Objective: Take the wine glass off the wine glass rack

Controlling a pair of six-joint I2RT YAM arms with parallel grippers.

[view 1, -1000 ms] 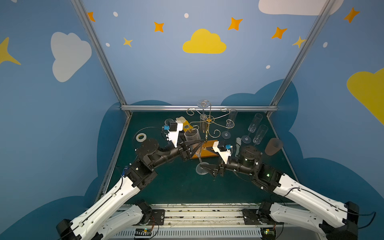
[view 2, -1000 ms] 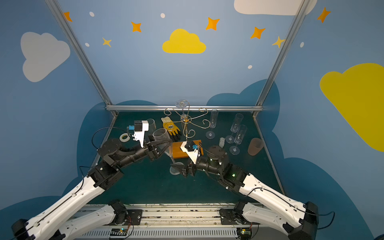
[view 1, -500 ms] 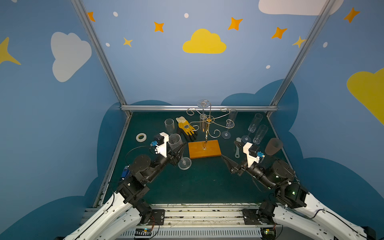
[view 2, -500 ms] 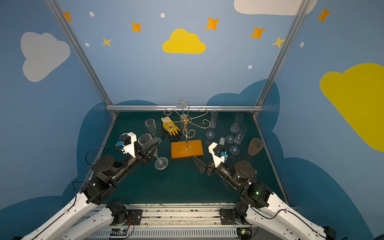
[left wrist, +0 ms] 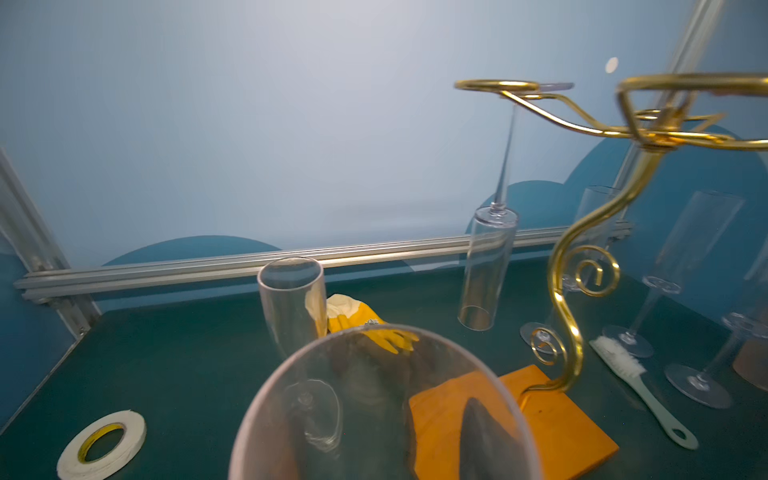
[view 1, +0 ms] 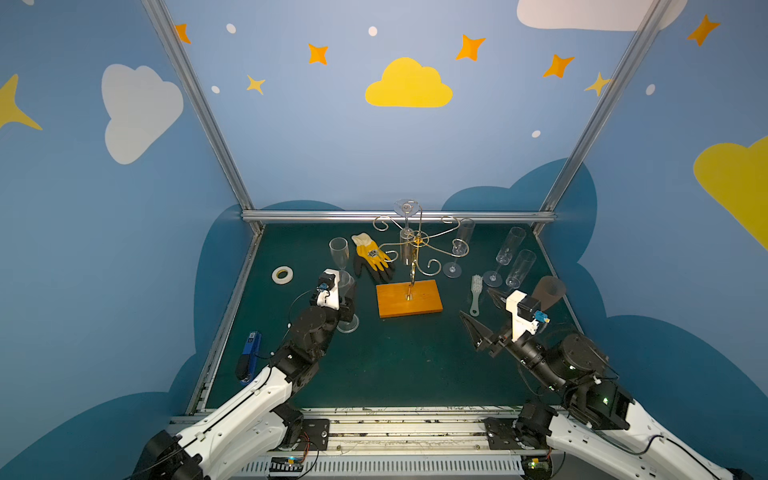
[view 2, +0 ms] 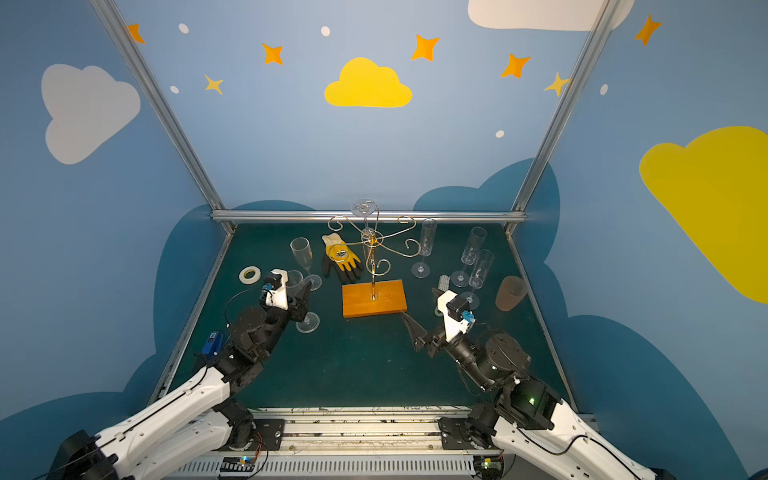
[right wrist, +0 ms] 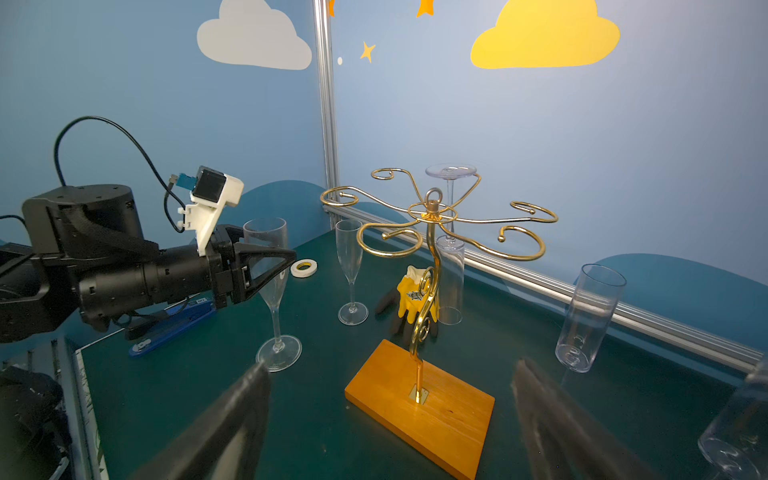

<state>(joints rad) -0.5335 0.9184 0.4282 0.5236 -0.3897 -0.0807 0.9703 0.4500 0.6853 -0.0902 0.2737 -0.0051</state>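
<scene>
Next, my left gripper lets go of the clear wine glass on the green mat [view 1: 365, 307], beside the orange base of the rack.
My left gripper [view 1: 347, 297] [view 2: 301, 297] is shut on the bowl of a clear wine glass [view 1: 348, 284] [right wrist: 266, 237]. The glass stands upright left of the wine glass rack [view 1: 415, 249], its foot [right wrist: 278, 353] at the green mat. In the left wrist view its rim [left wrist: 374, 332] fills the foreground and a dark finger [left wrist: 478, 424] shows through it. The rack is gold wire on an orange base [view 1: 409, 297] [right wrist: 419, 399]. Another glass [view 1: 406, 245] [left wrist: 488, 266] hangs upside down from a far arm. My right gripper [view 1: 476, 302] [right wrist: 390, 365] is open and empty, right of the base.
A flute [view 1: 338, 253], a yellow glove [view 1: 372, 257] and a tape roll [view 1: 282, 274] lie at the left. Three flutes [view 1: 459, 249] [view 1: 507, 253] [view 1: 519, 268], a brush [view 1: 476, 293] and a brown cup [view 1: 548, 293] stand at the right. A blue tool [view 1: 249, 353] lies by the left rail.
Both arms have drawn back from the rack. The left gripper carried the glass leftward and down toward the mat. The right gripper withdrew to the right, still open.
</scene>
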